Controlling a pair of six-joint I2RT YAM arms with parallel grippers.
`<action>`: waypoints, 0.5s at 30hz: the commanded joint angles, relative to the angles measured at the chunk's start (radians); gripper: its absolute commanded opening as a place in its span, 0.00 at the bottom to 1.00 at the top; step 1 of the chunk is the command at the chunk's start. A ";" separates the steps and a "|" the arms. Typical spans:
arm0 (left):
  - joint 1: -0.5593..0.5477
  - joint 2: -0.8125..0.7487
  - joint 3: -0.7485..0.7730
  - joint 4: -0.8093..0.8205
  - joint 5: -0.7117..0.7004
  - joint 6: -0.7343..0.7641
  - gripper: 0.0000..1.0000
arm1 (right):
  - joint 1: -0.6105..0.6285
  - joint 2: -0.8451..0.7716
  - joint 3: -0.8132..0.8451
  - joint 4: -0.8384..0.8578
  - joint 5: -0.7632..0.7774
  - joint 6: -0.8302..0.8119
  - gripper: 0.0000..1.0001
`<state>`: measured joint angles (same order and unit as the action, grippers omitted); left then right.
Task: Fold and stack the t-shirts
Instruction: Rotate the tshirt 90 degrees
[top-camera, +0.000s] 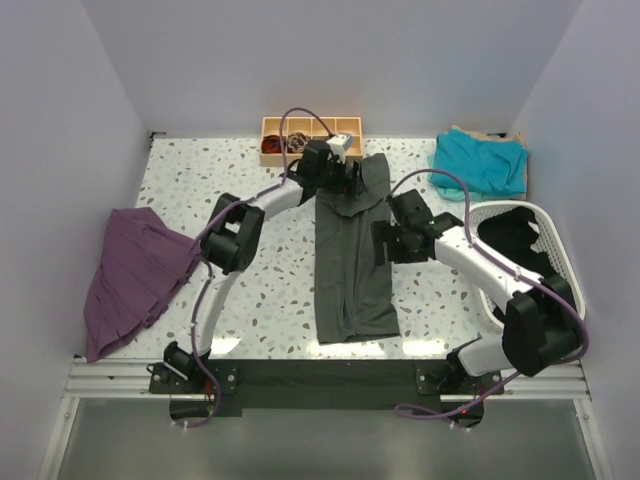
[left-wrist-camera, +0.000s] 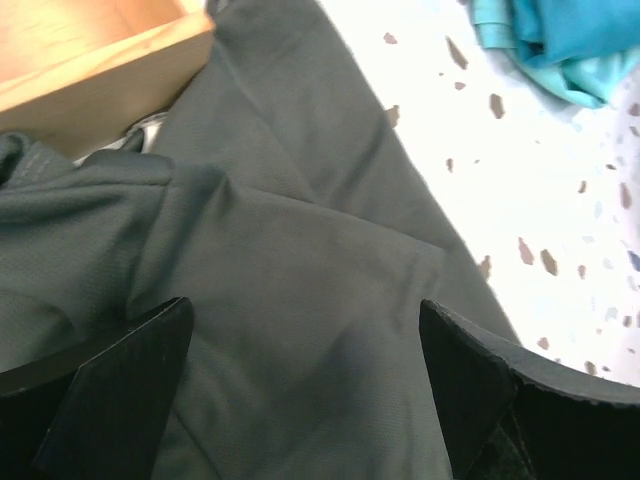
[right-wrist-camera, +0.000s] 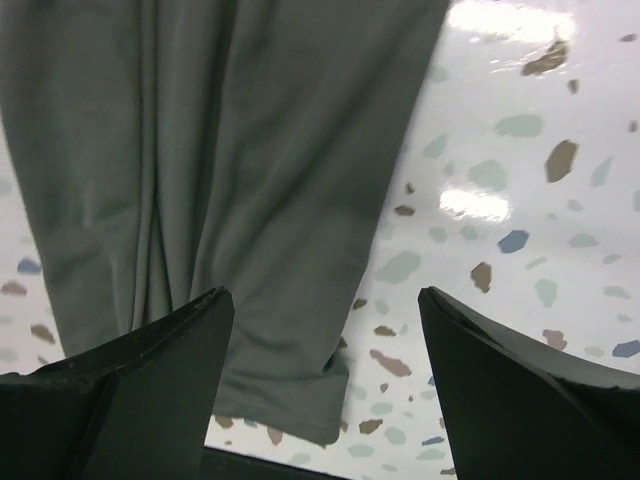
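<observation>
The grey t-shirt is next: my right gripper should go to the near corner (top-camera: 394, 333) (right-wrist-camera: 328, 415) of it, on the white mesh basket's side, and close there.
A dark charcoal grey t-shirt (top-camera: 350, 265) lies folded into a long strip down the middle of the table. My left gripper (top-camera: 347, 180) hovers open over its far end, and in the left wrist view the grey cloth (left-wrist-camera: 300, 250) fills the space between the fingers of the left gripper (left-wrist-camera: 305, 370). My right gripper (top-camera: 383, 242) stands open at the strip's right edge; the right wrist view shows the right gripper (right-wrist-camera: 320, 300) straddling the grey shirt's edge (right-wrist-camera: 230, 150) and bare table. A teal t-shirt (top-camera: 482, 162) (left-wrist-camera: 560, 45) lies folded on a stack at the back right.
A wooden compartment tray (top-camera: 310, 135) (left-wrist-camera: 90, 60) stands at the back, right behind the grey shirt's far end. A purple cloth (top-camera: 135, 275) lies at the left edge. A white mesh basket (top-camera: 556, 250) with something dark inside sits at the right, by the right arm.
</observation>
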<state>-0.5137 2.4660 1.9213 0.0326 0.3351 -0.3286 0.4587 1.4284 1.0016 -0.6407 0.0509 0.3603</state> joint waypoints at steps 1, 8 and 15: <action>-0.040 -0.186 -0.001 0.029 0.047 0.019 1.00 | 0.081 -0.086 -0.021 -0.071 -0.063 -0.057 0.79; -0.069 -0.467 -0.355 0.176 0.076 -0.062 1.00 | 0.245 -0.120 -0.104 -0.099 -0.037 0.020 0.79; -0.101 -0.795 -0.860 0.234 0.076 -0.113 1.00 | 0.405 -0.154 -0.244 -0.065 0.027 0.175 0.79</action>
<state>-0.5968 1.8137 1.3022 0.1928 0.3985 -0.3954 0.8062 1.3163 0.8139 -0.7044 0.0200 0.4282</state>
